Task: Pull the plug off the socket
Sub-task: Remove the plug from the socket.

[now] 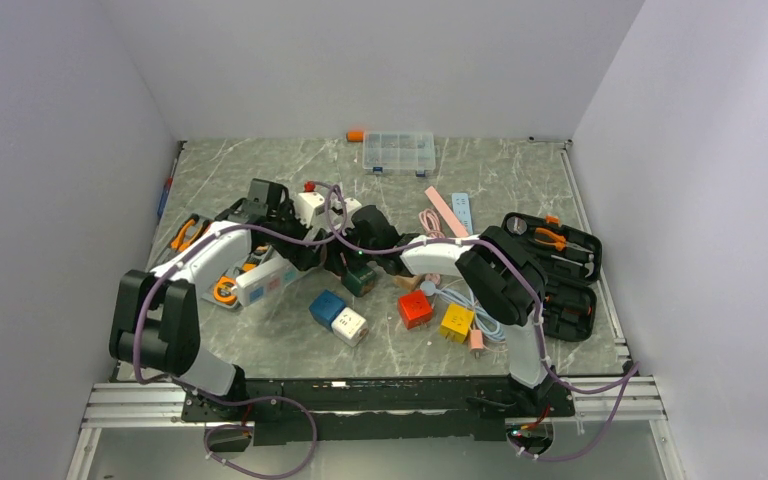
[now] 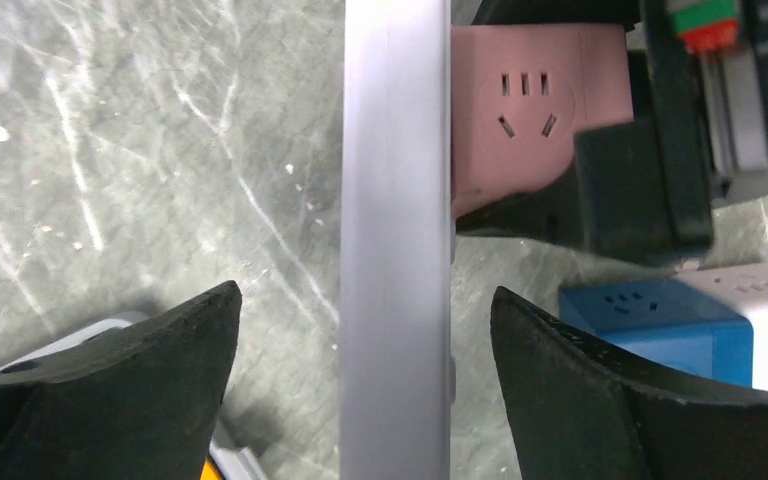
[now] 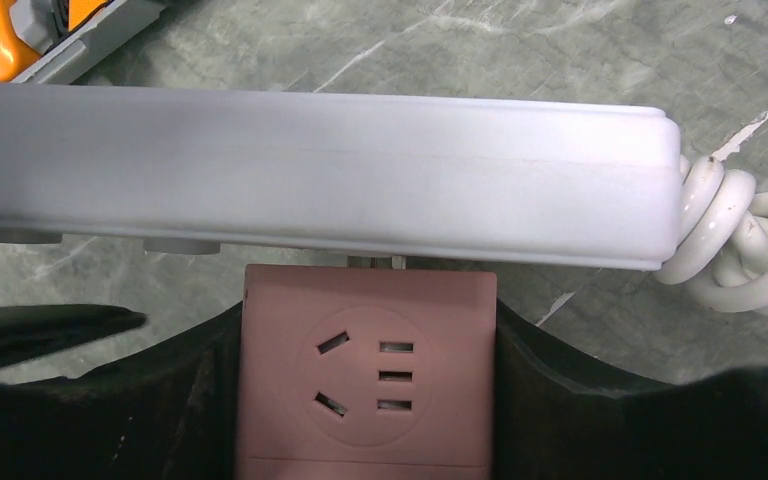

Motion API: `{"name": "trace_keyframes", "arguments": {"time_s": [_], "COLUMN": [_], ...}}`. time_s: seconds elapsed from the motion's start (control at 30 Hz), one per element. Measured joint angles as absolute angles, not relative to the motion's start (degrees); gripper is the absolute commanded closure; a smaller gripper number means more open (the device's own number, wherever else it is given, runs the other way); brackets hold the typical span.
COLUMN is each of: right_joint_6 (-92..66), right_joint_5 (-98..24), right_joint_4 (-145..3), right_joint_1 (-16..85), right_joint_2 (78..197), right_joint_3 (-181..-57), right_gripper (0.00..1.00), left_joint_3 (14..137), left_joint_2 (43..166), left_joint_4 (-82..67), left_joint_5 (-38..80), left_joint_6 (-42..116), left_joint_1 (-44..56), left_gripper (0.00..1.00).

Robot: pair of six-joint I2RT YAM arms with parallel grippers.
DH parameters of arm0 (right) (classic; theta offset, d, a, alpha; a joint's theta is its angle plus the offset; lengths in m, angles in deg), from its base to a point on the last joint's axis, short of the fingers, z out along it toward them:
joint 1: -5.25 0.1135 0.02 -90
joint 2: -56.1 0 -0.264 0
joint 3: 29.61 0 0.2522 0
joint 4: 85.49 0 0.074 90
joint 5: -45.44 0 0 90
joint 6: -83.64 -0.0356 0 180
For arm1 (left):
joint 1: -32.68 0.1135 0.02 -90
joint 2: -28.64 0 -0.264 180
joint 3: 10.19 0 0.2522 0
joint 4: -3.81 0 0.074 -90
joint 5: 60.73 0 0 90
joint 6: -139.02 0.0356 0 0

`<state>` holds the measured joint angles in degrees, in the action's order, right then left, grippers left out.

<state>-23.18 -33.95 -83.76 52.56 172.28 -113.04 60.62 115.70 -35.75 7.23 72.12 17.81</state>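
Observation:
The plug's pins are in the socket and the socket is loose, so I need my left gripper to close on the socket's sides (image 2: pixel 395 395) before my right gripper pulls.
The socket, a long white power strip (image 1: pixel 263 281), lies on the marble table (image 1: pixel 520 180) left of centre. It crosses the right wrist view (image 3: pixel 320 175), with its coiled white cord (image 3: pixel 740 235) at the right end. A pink cube plug (image 3: pixel 368 375) sits against its side, and a sliver of metal prongs (image 3: pixel 375 262) shows between them. My right gripper (image 3: pixel 368 390) is shut on the pink cube plug, one finger on each side. My left gripper (image 2: pixel 365 290) is open and straddles the strip (image 2: pixel 395 240), with a gap on both sides. The pink plug also shows in the left wrist view (image 2: pixel 530 110).
Loose cubes lie in front of the arms: blue (image 1: pixel 327 307), white (image 1: pixel 350 325), red (image 1: pixel 415 308) and yellow (image 1: pixel 456 322). An open black tool case (image 1: pixel 560 270) is at the right. A clear organizer box (image 1: pixel 398 152) is at the back. Orange pliers (image 1: pixel 190 232) lie at the left.

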Motion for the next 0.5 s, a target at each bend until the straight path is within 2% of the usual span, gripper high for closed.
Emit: {"name": "trace_keyframes", "arguments": {"time_s": [0.27,0.5], "right_joint_6": [-23.37,-23.53], "right_joint_5": [-33.69,-33.43], "right_joint_4": [-83.78,-83.78], "right_joint_1": [52.25,52.16], "right_joint_2": [172.28,172.23], "right_joint_3": [-113.04,-113.04], "right_gripper": [0.96,0.97], "left_joint_3": [60.62,60.62], "left_joint_2": [112.14,114.35], "left_joint_4": [-38.59,-38.98], "left_joint_5": [7.53,7.01], "left_joint_6": [72.62,72.86], "left_joint_1": [19.49,19.49], "left_gripper": [0.01,0.10]}}
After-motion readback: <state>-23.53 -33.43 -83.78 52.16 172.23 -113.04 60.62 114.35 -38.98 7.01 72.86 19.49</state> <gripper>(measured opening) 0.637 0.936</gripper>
